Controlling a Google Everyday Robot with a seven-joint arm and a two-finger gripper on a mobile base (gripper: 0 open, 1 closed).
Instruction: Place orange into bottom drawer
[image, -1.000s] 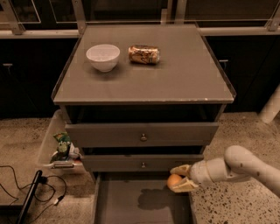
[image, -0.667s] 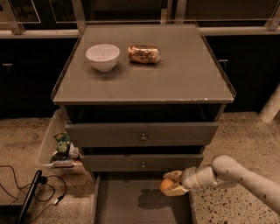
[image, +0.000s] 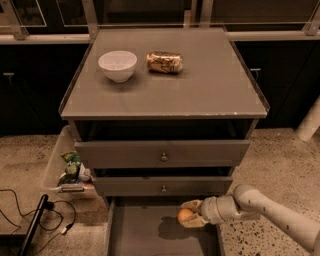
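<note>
Next, my gripper lets go of the orange on the bottom drawer's inside (image: 172, 234) near the middle, within the dark shadow there.
The orange (image: 184, 215) is small and round, held in my gripper (image: 190, 213) over the open bottom drawer (image: 145, 235). The drawer is pulled out at the foot of the grey cabinet, a shallow grey tray with a flat floor. My arm reaches in from the lower right, and the gripper is over the drawer's right half, just below the middle drawer front (image: 163, 186). The orange casts a shadow on the drawer floor. The fingers are shut around the orange.
A white bowl (image: 117, 65) and a crushed gold-brown can (image: 164, 62) sit on the cabinet top (image: 200, 95). A clear bin with packets (image: 70, 167) stands left of the cabinet. Black cables (image: 30, 220) lie on the speckled floor at the left.
My gripper has carried the orange leftward, from the drawer's right edge to further in over the drawer floor. The cabinet and the things on top have not moved.
</note>
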